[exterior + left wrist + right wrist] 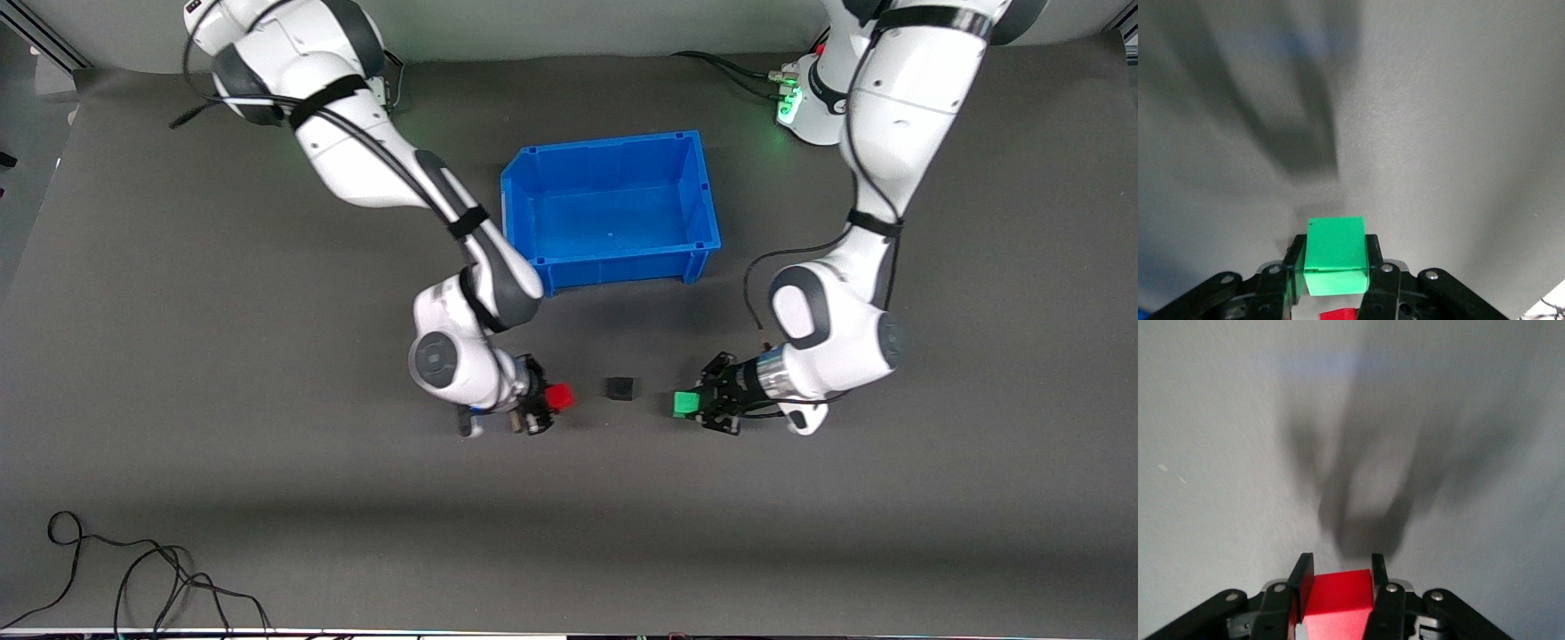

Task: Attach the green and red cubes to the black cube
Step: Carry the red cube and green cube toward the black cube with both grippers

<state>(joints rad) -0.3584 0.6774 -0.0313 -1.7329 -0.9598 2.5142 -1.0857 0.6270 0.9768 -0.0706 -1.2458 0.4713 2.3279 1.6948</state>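
My left gripper is to place the green cube next. It will let go of it against the black cube's side farthest from the red cube [637, 391].
The small black cube [621, 388] sits on the grey mat, nearer the front camera than the blue bin. My left gripper [692, 405] is shut on the green cube [684, 404], held low beside the black cube toward the left arm's end, a gap between them. The green cube also shows between the fingers in the left wrist view [1335, 252]. My right gripper [553, 399] is shut on the red cube [558, 397], held low beside the black cube toward the right arm's end, also apart. The red cube shows in the right wrist view [1337, 599].
A blue bin [613, 210] stands open farther from the front camera than the cubes. A black cable [133, 578] lies coiled near the mat's front edge at the right arm's end.
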